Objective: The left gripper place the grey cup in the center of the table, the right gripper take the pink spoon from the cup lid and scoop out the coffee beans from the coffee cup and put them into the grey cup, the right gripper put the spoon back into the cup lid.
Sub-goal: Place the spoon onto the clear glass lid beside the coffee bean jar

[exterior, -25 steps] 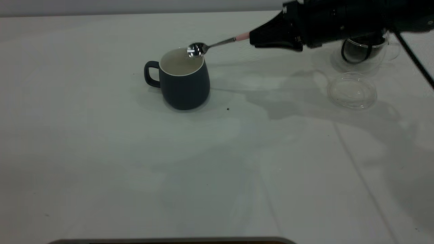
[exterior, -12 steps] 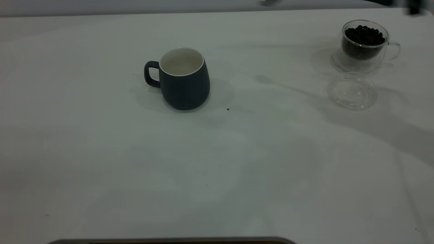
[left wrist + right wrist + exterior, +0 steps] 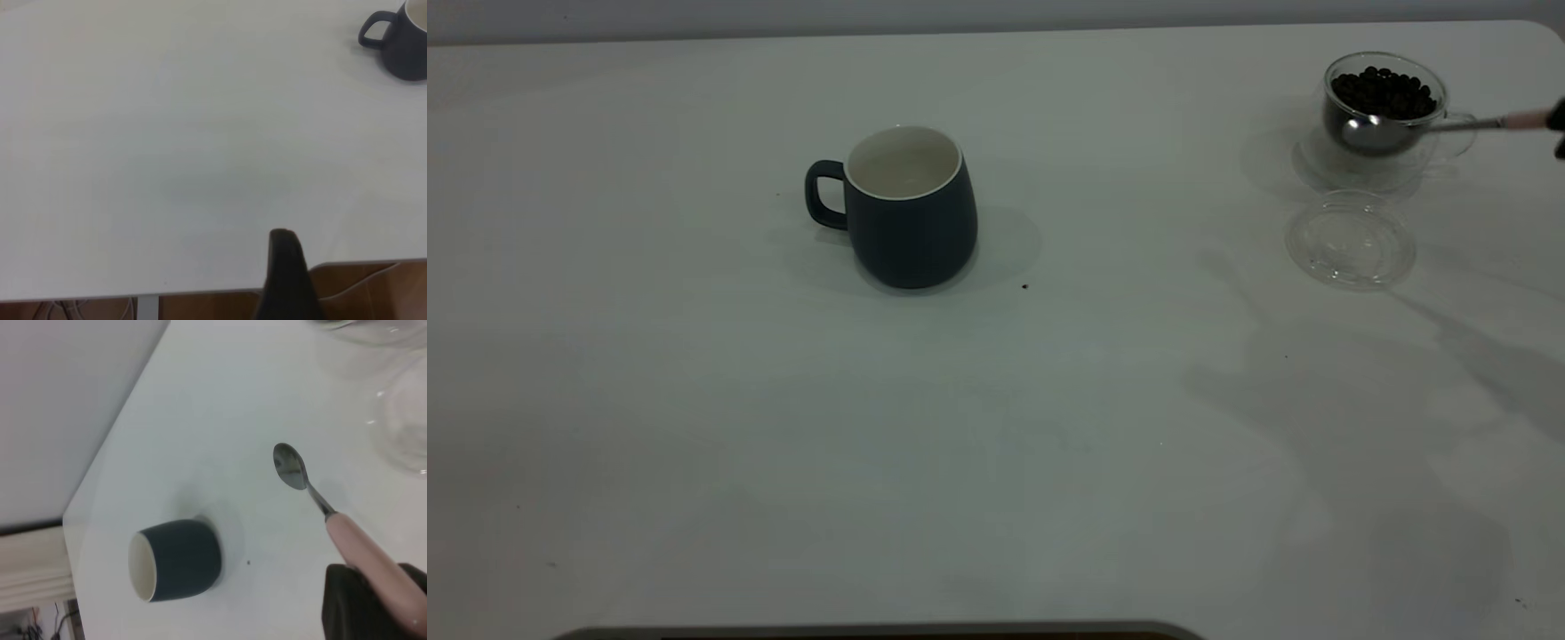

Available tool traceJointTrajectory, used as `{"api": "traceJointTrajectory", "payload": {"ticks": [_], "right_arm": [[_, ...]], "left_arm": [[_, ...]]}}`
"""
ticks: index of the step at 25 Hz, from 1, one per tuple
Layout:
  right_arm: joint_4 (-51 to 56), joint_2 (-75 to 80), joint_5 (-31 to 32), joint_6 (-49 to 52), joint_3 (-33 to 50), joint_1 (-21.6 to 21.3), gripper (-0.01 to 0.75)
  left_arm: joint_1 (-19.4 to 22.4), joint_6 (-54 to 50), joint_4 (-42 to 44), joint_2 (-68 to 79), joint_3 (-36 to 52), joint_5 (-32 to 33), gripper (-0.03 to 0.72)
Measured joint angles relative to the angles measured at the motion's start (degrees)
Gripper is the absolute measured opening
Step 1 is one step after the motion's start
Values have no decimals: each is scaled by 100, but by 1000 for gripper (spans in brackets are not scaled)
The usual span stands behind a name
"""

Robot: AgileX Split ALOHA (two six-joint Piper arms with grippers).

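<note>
Next, I let go of the pink spoon with my right gripper across the rim of the cup lid (image 3: 1406,245), with the spoon's silver bowl inside.
The grey cup (image 3: 911,209) stands upright near the table's (image 3: 996,427) middle, white inside showing; it also appears as the grey cup (image 3: 177,560) and the grey cup (image 3: 400,40). At the far right stands the coffee cup (image 3: 1383,107), heaped with coffee beans (image 3: 1383,87). The cup lid (image 3: 1350,240) lies flat in front of it, with nothing on it. My right gripper (image 3: 1560,124), at the frame's edge, is shut on the pink spoon (image 3: 1440,126) by its handle. The silver bowl overlaps the coffee cup's side. The pink spoon (image 3: 313,493) carries no beans. My left gripper (image 3: 285,267) hovers at the table's edge.
A small dark speck (image 3: 1024,286) lies just right of the grey cup. Clear glass (image 3: 407,427) shows beside the spoon in the right wrist view. The table's edge (image 3: 200,293) runs under the left gripper.
A second ago my right gripper held the spoon's bowl at the grey cup's rim. It then swung out of view and now holds the spoon by the coffee cup.
</note>
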Motion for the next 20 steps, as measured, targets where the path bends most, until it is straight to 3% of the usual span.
{"api": "traceJointTrajectory", "payload": {"ticks": [20], "right_arm": [[42, 2213, 130, 25, -1476, -123, 114]], "left_arm": [[0, 0, 0, 0, 0, 0, 588]]}}
